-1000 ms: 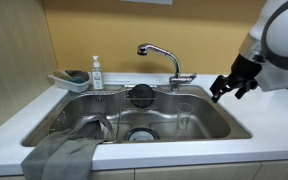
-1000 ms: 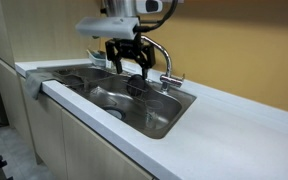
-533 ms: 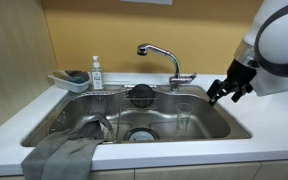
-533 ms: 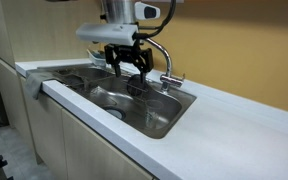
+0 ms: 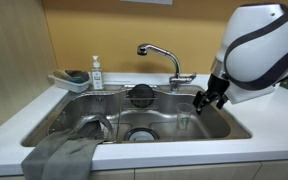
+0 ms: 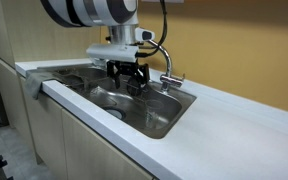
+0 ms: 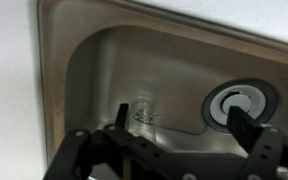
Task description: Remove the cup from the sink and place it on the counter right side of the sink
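I will move my gripper to the clear cup next and close it on the cup's rim (image 5: 179,105) (image 7: 152,129), on the side toward the drain of the sink.
A small clear cup (image 5: 184,119) stands upright on the sink floor near the right wall of the steel sink (image 5: 229,128). In the wrist view the cup (image 7: 144,113) sits just inside one dark finger (image 7: 119,118). My gripper (image 5: 208,98) hangs open and empty over the right part of the sink, just above and beside the cup. It also shows in an exterior view (image 6: 130,72) above the basin, and in the wrist view (image 7: 182,125) with its jaws spread wide. The cup is plain to see in that exterior view.
A chrome faucet (image 5: 162,54) stands behind the sink. A soap bottle (image 5: 96,73) and a sponge tray (image 5: 71,79) sit at the back left. A grey cloth (image 5: 59,157) hangs over the front left rim. White counter (image 5: 272,120) lies right of the sink.
The arm has moved from over the right counter leftward and down to the sink's right side, closer to the cup. The gripper stays open. The cup has not moved.
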